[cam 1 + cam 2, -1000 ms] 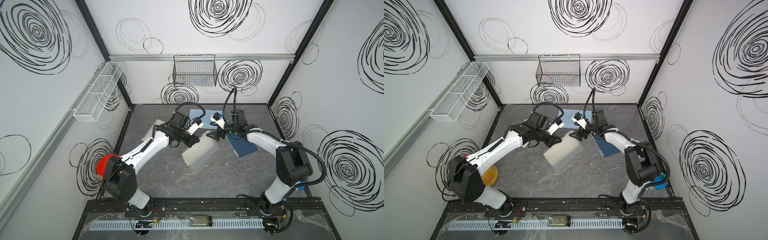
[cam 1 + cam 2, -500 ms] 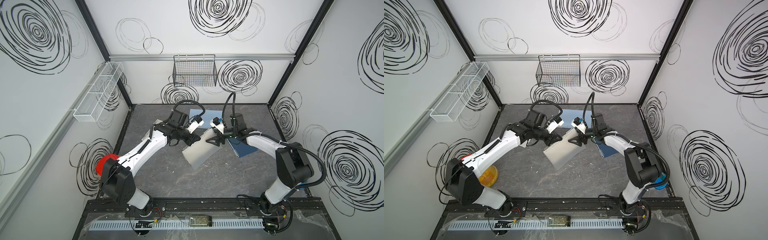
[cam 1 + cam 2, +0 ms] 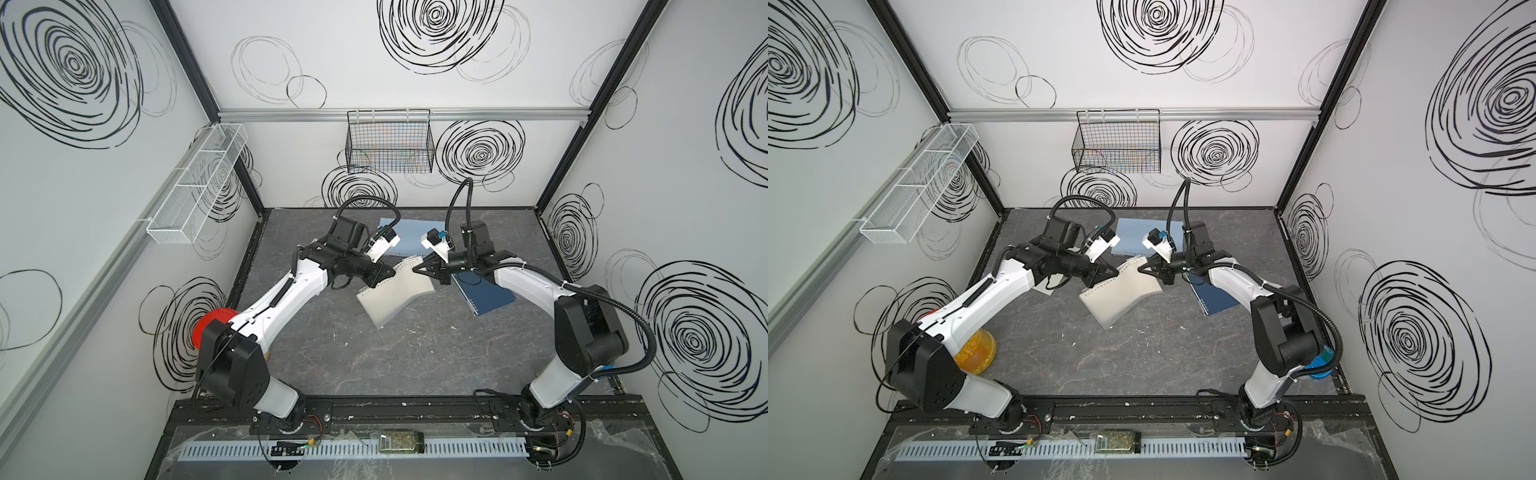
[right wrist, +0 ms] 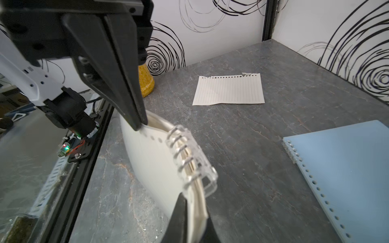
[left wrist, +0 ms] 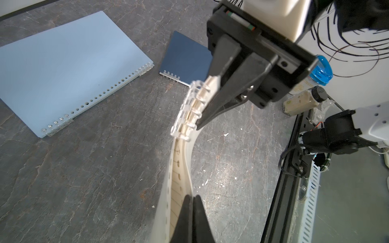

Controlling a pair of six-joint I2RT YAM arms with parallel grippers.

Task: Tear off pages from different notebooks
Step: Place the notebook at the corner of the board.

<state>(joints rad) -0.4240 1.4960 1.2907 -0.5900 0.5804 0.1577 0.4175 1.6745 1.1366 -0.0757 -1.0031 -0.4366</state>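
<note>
Next, I release the clear-covered notebook with my right gripper on the bare table (image 3: 501, 243) between the navy notebook and the back wall. The clear-covered notebook now hangs bent over the table's middle.
The clear-covered notebook (image 3: 395, 299) hangs bent in the air over the middle of the table, seen in both top views (image 3: 1117, 299). My left gripper (image 5: 192, 197) is shut on a thin page edge beside the punched holes. My right gripper (image 4: 193, 208) is shut on the paper block next to the clear ring binding (image 4: 193, 160). The two grippers (image 3: 388, 272) (image 3: 417, 269) sit close together along the bound edge. The light-blue notebook (image 3: 409, 237) lies closed at the back. To the right, the navy notebook (image 3: 486, 293) lies partly under my right arm. A torn lined page (image 4: 229, 90) lies flat on the table.
A black wire basket (image 3: 388, 141) hangs on the back wall and a white mesh shelf (image 3: 195, 187) on the left wall. A yellow jar (image 3: 976, 349) stands by the left arm's base. A blue-lidded container (image 5: 321, 72) and a small bottle (image 5: 303, 103) are near the right arm's base.
My right gripper shut on the notebook's bound corner. The left gripper kept its hold, and the notebook now bends between the two.
</note>
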